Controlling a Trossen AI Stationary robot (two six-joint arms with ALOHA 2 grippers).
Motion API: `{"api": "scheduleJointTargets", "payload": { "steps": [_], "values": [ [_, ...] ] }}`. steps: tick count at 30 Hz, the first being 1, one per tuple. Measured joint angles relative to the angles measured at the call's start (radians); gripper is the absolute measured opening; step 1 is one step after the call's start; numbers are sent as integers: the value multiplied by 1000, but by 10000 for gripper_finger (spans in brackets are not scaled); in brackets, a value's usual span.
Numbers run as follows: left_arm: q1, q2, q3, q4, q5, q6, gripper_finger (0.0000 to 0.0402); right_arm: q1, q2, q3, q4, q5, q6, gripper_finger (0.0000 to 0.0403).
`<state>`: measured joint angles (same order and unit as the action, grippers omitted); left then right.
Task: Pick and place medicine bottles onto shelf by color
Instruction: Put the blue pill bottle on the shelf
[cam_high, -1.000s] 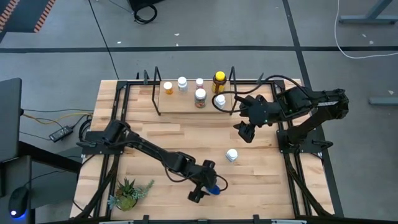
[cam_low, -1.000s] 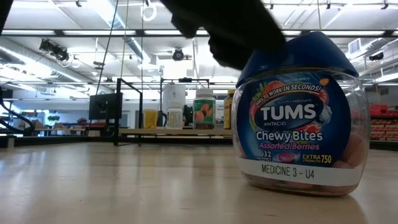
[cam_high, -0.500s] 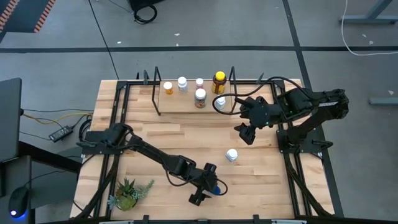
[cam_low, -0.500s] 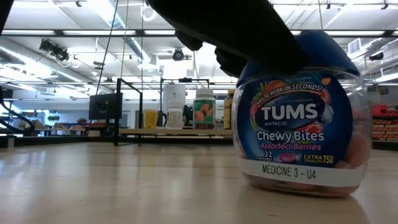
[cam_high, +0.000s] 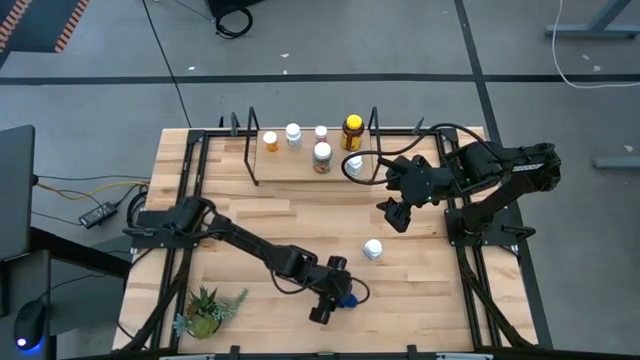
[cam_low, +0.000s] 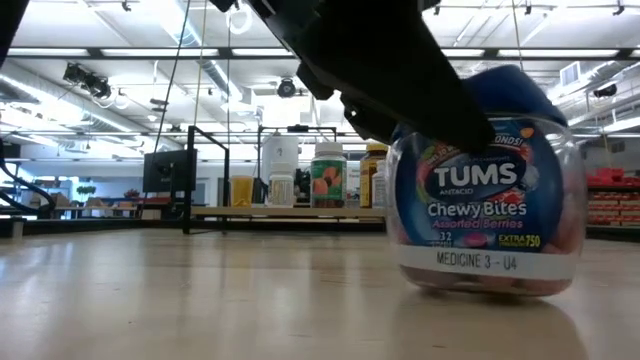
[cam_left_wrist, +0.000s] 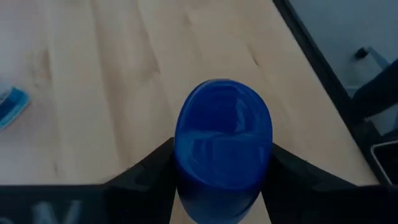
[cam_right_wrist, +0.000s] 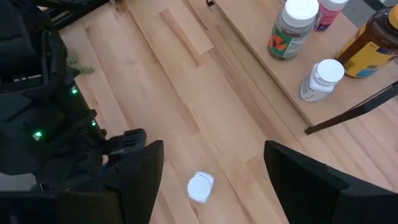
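Next, my left gripper lets go of the blue-capped bottle on the shelf (cam_high: 295, 156) between the small orange bottle and the green-labelled bottle.
A clear bottle with a blue cap (cam_high: 346, 297) and a TUMS label (cam_low: 480, 195) stands near the table's near edge; my left gripper (cam_high: 330, 303) is shut on it. In the left wrist view the blue cap (cam_left_wrist: 224, 134) shows between the two dark fingers. A white bottle (cam_high: 373, 249) stands on the table alone. My right gripper (cam_high: 393, 214) hovers open between that bottle and the shelf (cam_high: 300, 168). The light-wood shelf at the far side carries several bottles, among them a yellow-amber one (cam_high: 352, 128) and a small orange one (cam_high: 270, 140). My left gripper pinches the bottle just under its blue cap (cam_left_wrist: 186, 186), one finger (cam_left_wrist: 152, 171) on each side. The fingers slant down from above and from the table's left. The bottle leans slightly in the hold; whether its base (cam_low: 480, 285) still touches the table I cannot tell.
A small potted green plant (cam_high: 205, 312) sits at the near left corner. Black frame rails (cam_high: 195, 190) run along the table's left, far and right sides. Bare wood lies between the shelf and the two loose bottles. In the right wrist view the white bottle (cam_right_wrist: 200, 186) shows below the open fingers.
My left gripper has come down over the blue-capped bottle and moved a little toward the far edge. The bottle has shifted with it, away from the near edge, and now leans slightly instead of standing straight.
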<state>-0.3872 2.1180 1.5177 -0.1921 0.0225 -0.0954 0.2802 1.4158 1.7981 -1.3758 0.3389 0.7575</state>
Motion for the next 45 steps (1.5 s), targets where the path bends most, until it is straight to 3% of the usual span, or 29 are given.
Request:
{"api": "scheduleJointTargets", "payload": {
  "steps": [9,15,20,28,33,40,45],
  "values": [
    [42,-44,0,-65,-43,-20,218,0,0,0,-3,-16,2,282],
    [90,-88,0,-225,-56,-60,190,0,0,0,-16,-26,2,282],
    [152,-127,0,-341,-81,-175,190,0,1,0,-24,-26,3,282],
    [247,-233,-13,-407,-260,-240,192,-3,1,0,-38,2,3,282],
    [304,-339,-119,-390,-298,-252,197,-3,1,0,-74,23,14,282],
    [383,-524,-361,-219,-339,-302,194,-5,0,0,-83,128,46,282],
    [470,-575,-456,-101,-429,-333,204,-36,0,0,-73,169,61,282]
  ]
}}
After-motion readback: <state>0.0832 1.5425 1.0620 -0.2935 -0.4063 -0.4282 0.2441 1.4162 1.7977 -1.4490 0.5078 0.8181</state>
